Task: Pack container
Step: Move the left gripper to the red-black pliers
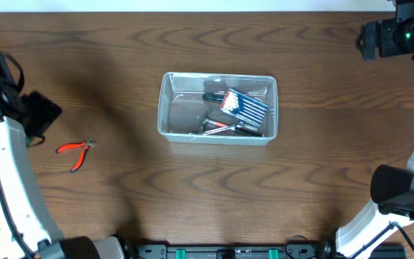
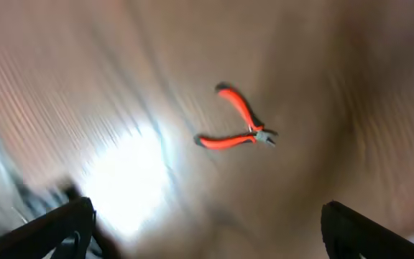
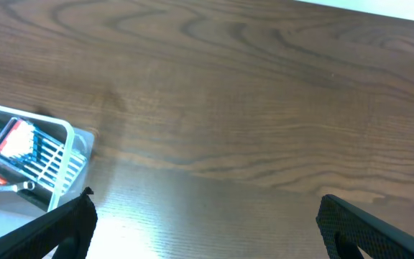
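Observation:
Next, my left gripper comes to the red-handled pliers and closes on the far handle [image 1: 76, 145] [image 2: 246, 115] of that tool, near the spot where it meets the near handle.
The clear plastic container [image 1: 175, 97] sits at the table's middle and holds a blue-and-white screwdriver set [image 1: 243, 106] and several small hand tools. It also shows in the right wrist view [image 3: 67, 155] at the left edge. Red-handled pliers [image 1: 76, 150] lie on the wood left of the container; the blurred left wrist view shows them [image 2: 234, 128] ahead of the fingers. My left gripper [image 2: 207, 234] is open and empty, above the table near the pliers. My right gripper [image 3: 207, 230] is open and empty, far right of the container.
The left arm's black wrist [image 1: 38, 111] hangs at the left edge, the right arm's wrist [image 1: 397, 36] at the far right corner. The right arm's base [image 1: 401, 191] stands at the front right. Bare wood table [image 1: 214, 194] lies around the container.

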Robot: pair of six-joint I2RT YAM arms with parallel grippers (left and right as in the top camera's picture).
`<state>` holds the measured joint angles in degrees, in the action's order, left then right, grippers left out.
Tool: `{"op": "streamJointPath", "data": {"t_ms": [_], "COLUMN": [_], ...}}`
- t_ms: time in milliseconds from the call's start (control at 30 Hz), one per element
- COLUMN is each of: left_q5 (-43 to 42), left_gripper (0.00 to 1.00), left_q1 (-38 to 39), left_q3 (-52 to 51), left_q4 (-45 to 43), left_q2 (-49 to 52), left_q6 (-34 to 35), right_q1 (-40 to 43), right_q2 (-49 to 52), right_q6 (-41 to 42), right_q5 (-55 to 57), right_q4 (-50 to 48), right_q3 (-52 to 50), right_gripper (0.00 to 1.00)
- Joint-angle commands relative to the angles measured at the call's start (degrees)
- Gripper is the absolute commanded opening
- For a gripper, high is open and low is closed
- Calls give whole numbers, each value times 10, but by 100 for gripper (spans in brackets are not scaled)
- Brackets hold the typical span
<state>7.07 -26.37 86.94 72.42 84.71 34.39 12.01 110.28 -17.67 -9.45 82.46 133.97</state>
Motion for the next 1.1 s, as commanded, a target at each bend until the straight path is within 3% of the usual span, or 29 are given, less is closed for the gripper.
{"op": "streamJointPath", "data": {"t_ms": [0,167,500,933,1067], "left_q5": [-58,-65,-68,-77,-77], "left_gripper": [98,99,98,99,99], "left_q1": [-23,-27,-27,-27,-27], "left_q3": [-61,-121,-127,-127,-127], "left_q4": [-38,-128,-176,-239,-276], "left_q2": [14,50,206,289,289], "left_q6": [202,221,290,288,246], "right_q1": [-1,-1,-1,-1,-1], "right_q2": [-13,-13,-13,-13,-13], "right_q6": [-8,-8,-8,-1,-1], "right_q5": [-5,-5,-4,-4,-4], "right_q4": [8,24,63,79,82], "right_q3": [8,8,8,8,8], "right_gripper": [99,99,99,99,99]}}
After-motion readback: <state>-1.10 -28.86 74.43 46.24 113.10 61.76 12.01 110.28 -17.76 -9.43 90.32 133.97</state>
